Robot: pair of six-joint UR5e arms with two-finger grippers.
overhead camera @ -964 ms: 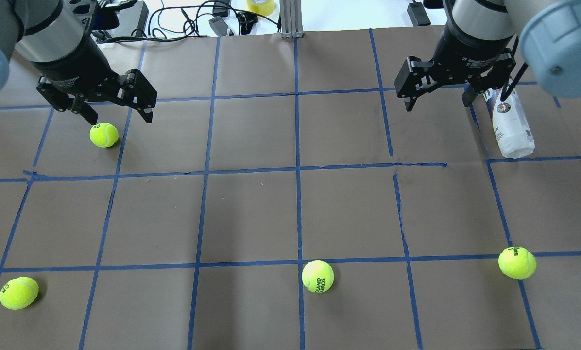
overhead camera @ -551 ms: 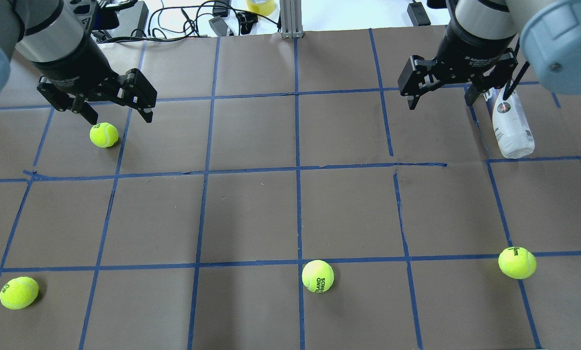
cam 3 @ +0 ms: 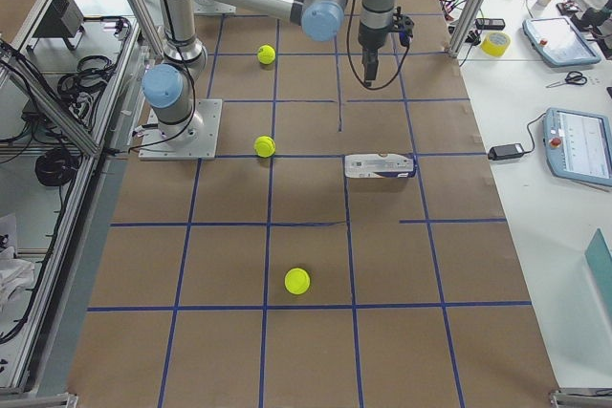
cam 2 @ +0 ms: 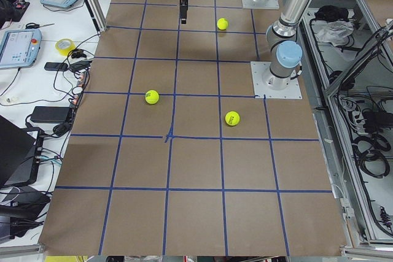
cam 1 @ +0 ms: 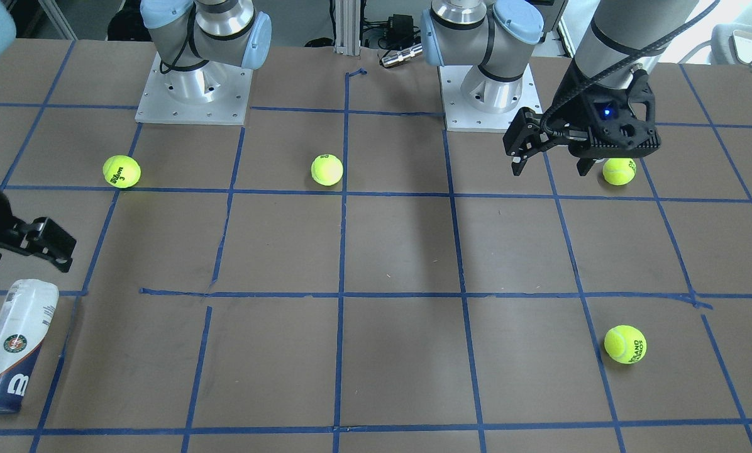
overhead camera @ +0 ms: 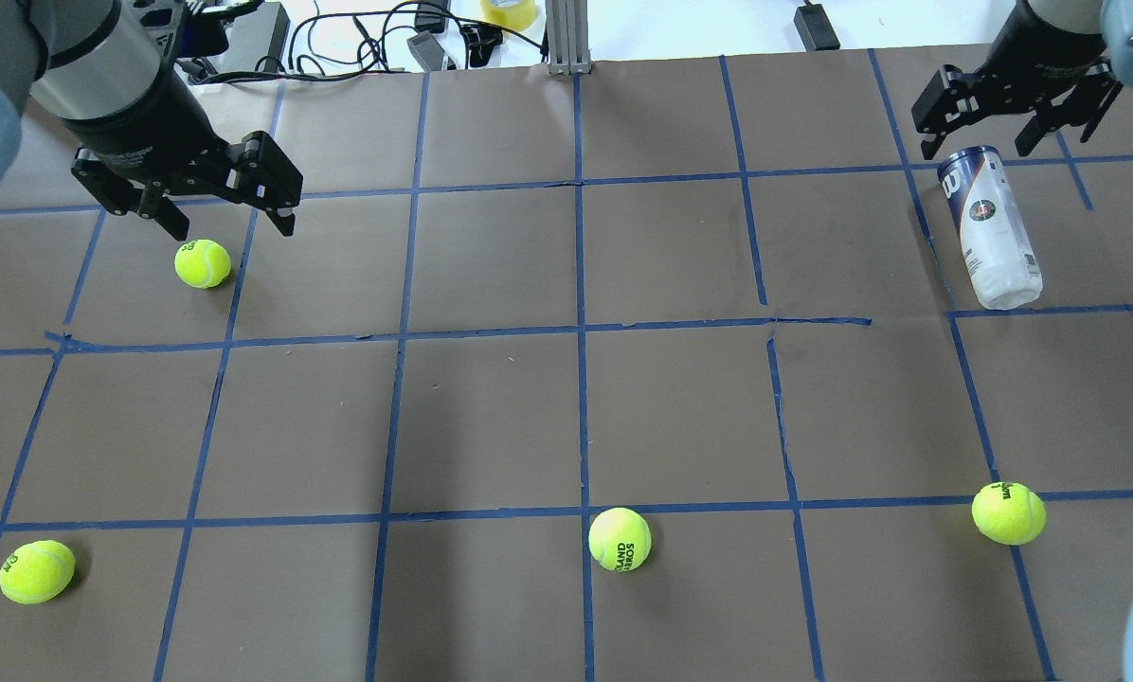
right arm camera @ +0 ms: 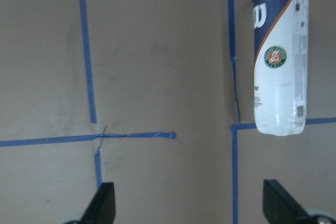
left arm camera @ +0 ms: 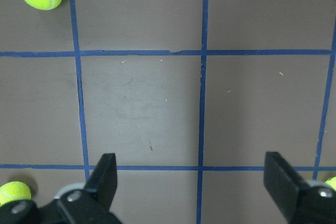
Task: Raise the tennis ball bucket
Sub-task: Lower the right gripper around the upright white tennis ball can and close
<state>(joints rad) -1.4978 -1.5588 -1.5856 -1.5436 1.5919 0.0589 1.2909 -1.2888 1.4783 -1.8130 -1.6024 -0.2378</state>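
The robot's right gripper needs to close around the middle of the tennis ball bucket [cam 1: 17, 342] [right arm camera: 280, 57], at its round logo, beside where the navy part starts.
The can [overhead camera: 990, 232] lies on its side at the far right of the brown table, white with a navy end pointing away from the robot. It also shows in the front view [cam 1: 11, 346], the right side view [cam 3: 380, 166] and the right wrist view [right arm camera: 279, 61]. My right gripper [overhead camera: 979, 142] is open and empty, hovering high, short of the can's white end and not touching it. In its wrist view the can lies ahead, in line with the right finger. My left gripper [overhead camera: 233, 227] is open and empty above bare table.
Three tennis balls lie near the robot's side: one left [overhead camera: 36, 570], one middle [overhead camera: 620, 538], one right [overhead camera: 1008, 512]; another lies farther off at the left. Cables and devices [overhead camera: 415, 38] sit past the table's far edge. The arm bases [cam 1: 193, 94] [cam 1: 489, 100] stand on the table.
My right gripper has moved right and away from the robot, to a spot still short of the can, on the white end's side, uncovering the whole can. The left arm and the can have not moved.
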